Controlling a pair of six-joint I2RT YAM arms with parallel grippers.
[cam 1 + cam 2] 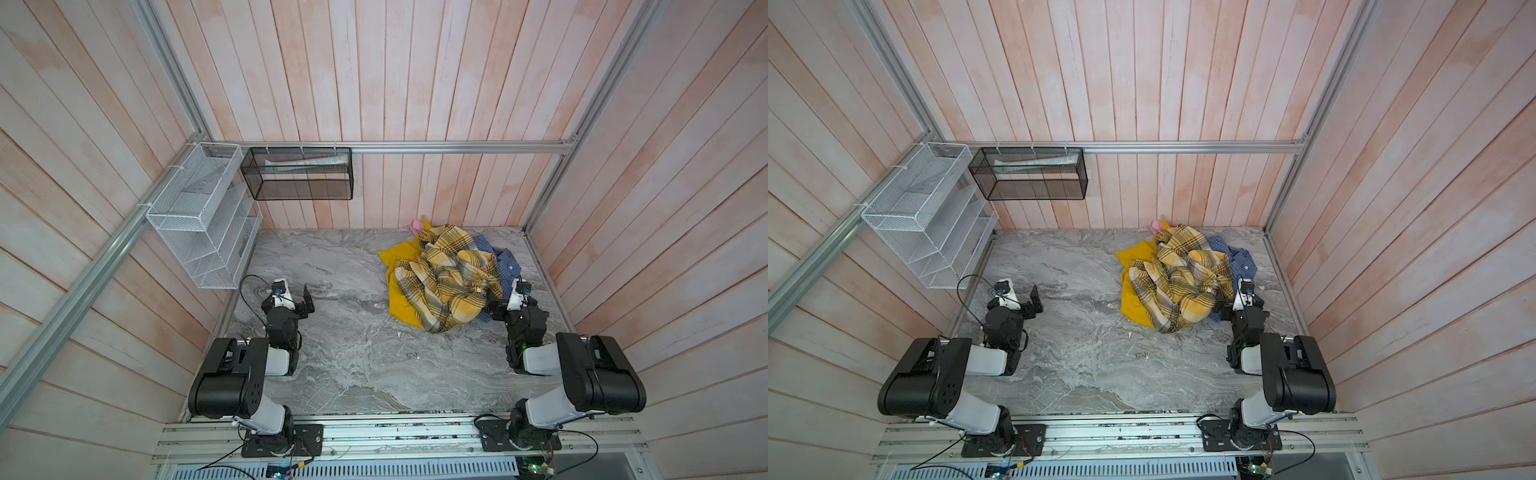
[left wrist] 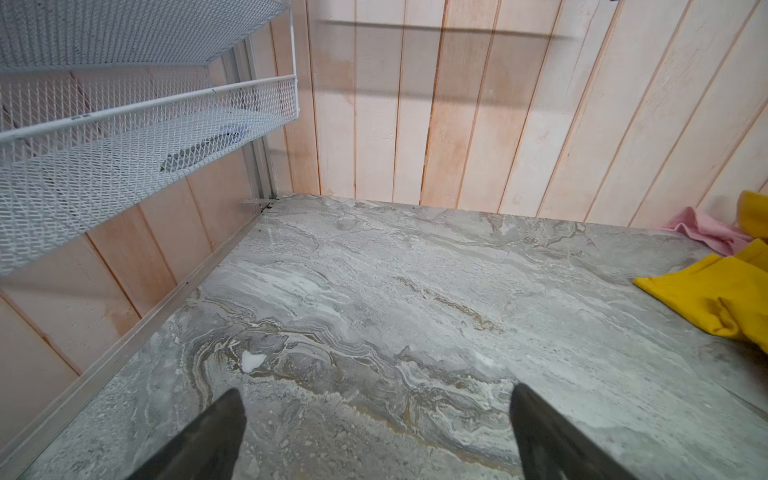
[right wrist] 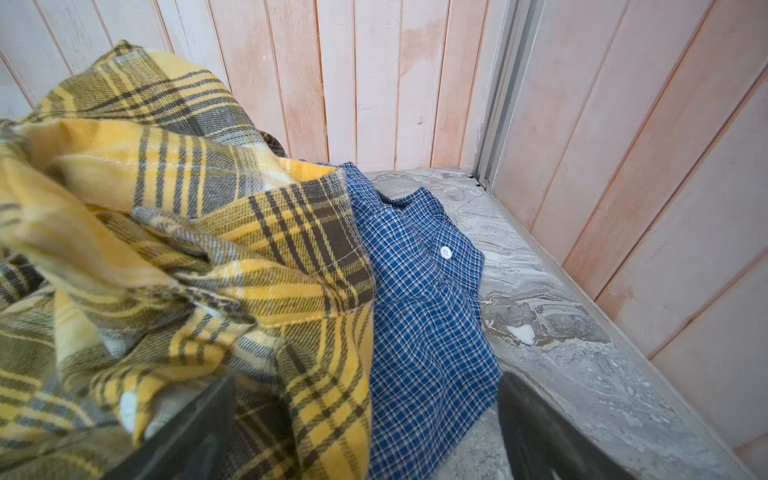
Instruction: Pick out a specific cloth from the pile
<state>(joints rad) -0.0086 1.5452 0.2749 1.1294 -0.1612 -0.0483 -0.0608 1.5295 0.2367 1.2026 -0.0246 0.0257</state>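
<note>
The blue-and-white check cloth's near edge point(image 1: 507, 296) point(image 3: 449, 432) sticks out beside the yellow plaid cloth. My right gripper should close on it next.
The cloth point(image 1: 505, 259) point(image 1: 1241, 261) is a blue-and-white fine check with a white button. It lies at the right edge of the pile, mostly under the yellow plaid cloth point(image 1: 444, 282) point(image 1: 1179, 282). In the right wrist view the cloth point(image 3: 424, 291) spreads beside the plaid point(image 3: 187, 249). My right gripper point(image 1: 492, 305) point(image 1: 1221, 305) point(image 3: 368, 380) is open at the pile's near right side, its jaws straddling the plaid and blue edges without clamping. My left gripper point(image 1: 304, 302) point(image 1: 1036, 301) point(image 2: 376, 395) stands open over bare table, far left of the pile.
A plain yellow cloth point(image 1: 399, 291) point(image 2: 706, 291) and a small pink piece point(image 1: 417, 225) point(image 2: 702, 228) lie at the pile's left and back. A white mesh rack point(image 1: 199, 224) and a black mesh basket point(image 1: 299, 174) hang on the walls. The marble table point(image 1: 353, 332) is walled on three sides.
</note>
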